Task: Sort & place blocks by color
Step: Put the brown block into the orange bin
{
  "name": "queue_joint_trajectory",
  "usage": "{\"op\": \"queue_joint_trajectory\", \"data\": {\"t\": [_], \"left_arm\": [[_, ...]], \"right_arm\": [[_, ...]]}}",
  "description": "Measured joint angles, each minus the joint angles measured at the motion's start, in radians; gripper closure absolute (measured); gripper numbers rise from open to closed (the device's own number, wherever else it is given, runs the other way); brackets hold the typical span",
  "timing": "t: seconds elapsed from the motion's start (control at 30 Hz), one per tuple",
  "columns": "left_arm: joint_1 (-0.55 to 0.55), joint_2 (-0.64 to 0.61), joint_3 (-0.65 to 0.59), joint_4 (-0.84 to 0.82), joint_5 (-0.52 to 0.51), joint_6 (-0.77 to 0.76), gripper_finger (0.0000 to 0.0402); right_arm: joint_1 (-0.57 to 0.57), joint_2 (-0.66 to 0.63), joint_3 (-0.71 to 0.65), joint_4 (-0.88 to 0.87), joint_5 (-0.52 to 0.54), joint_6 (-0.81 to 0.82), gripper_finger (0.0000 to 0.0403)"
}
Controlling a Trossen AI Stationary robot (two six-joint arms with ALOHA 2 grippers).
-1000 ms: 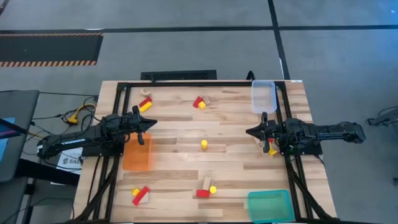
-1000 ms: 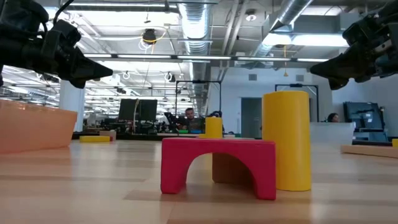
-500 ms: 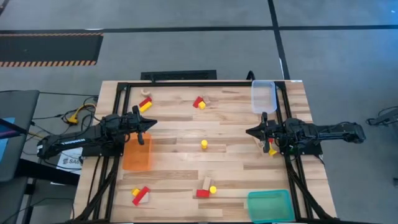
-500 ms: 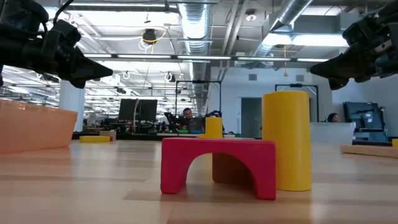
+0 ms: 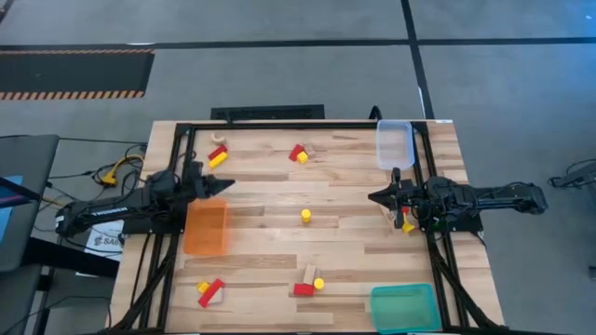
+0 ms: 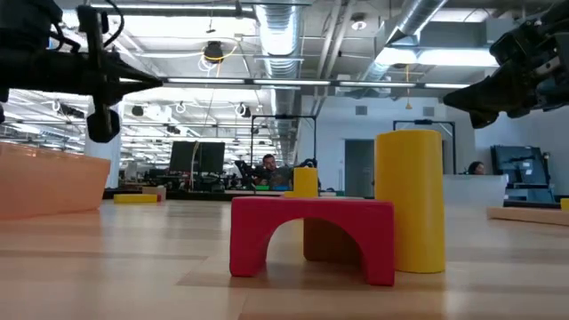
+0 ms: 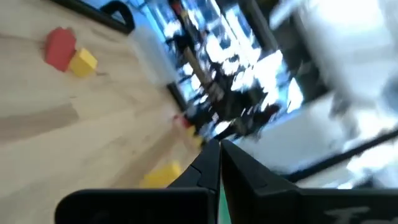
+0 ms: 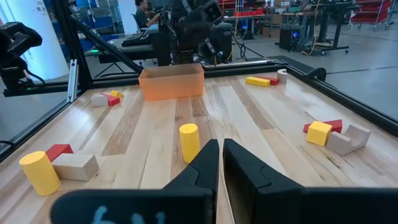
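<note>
I should close my left gripper on the plain wood arch's leg [image 5: 221, 141] next to the red block, in the far group past the orange tray.
Red, yellow and plain wood blocks lie in small groups on the wooden table [image 5: 261, 200]. A yellow cylinder [image 5: 305, 216] stands alone at the middle. Other groups lie at the far left [image 5: 218, 156], far middle [image 5: 298, 154], near left [image 5: 209, 291] and near middle [image 5: 307, 282]. One group [image 5: 404, 223] lies under my right arm. A red arch [image 6: 313, 236] with a yellow cylinder [image 6: 409, 200] fills the low view. My left gripper [image 5: 226, 185] hovers shut, level, above the orange tray's far end. My right gripper [image 5: 372, 196] hovers slightly open, level, at the right, pointing at the middle cylinder [image 8: 189, 142].
An orange tray [image 5: 206, 228] sits at the left, a clear tray [image 5: 394, 144] at the far right corner, a green tray [image 5: 402, 307] at the near right corner. A black frame [image 5: 177, 135] rims the table. Bare wood lies between the block groups.
My left gripper has rolled about its own pointing line, staying in place above the orange tray and staying shut. In the low view its side parts now hang below it. No block has moved.
</note>
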Motion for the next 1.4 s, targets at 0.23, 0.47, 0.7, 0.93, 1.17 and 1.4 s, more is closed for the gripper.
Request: {"op": "queue_joint_trajectory", "data": {"t": [0.23,0.47,0.7,0.93,1.17,1.4], "left_arm": [[0.019,0.038,0.012,0.25,-0.327,0.052,0.0401],[0.067,0.194,0.139,0.256,-0.516,0.22,0.0401],[0.191,0.55,0.469,-0.101,-0.402,0.576,0.0401],[0.341,0.914,0.828,-0.501,-0.358,0.829,0.0389],[0.55,1.243,1.18,-0.934,-0.391,0.956,0.0293],[0.61,1.568,1.425,-1.191,-0.465,1.337,0.0178]], "right_arm": [[0.0,-0.002,-0.001,0.104,0.029,0.0,0.0353],[-0.016,-0.001,-0.001,0.144,0.112,0.05,0.0353],[-0.035,-0.001,-0.001,0.151,0.137,0.164,0.0353],[-0.04,-0.001,-0.001,0.157,0.14,0.227,0.0353],[-0.037,-0.001,0.0,0.141,0.132,0.356,0.0353],[-0.037,-0.001,0.0,0.137,0.131,0.367,0.0353]]}}
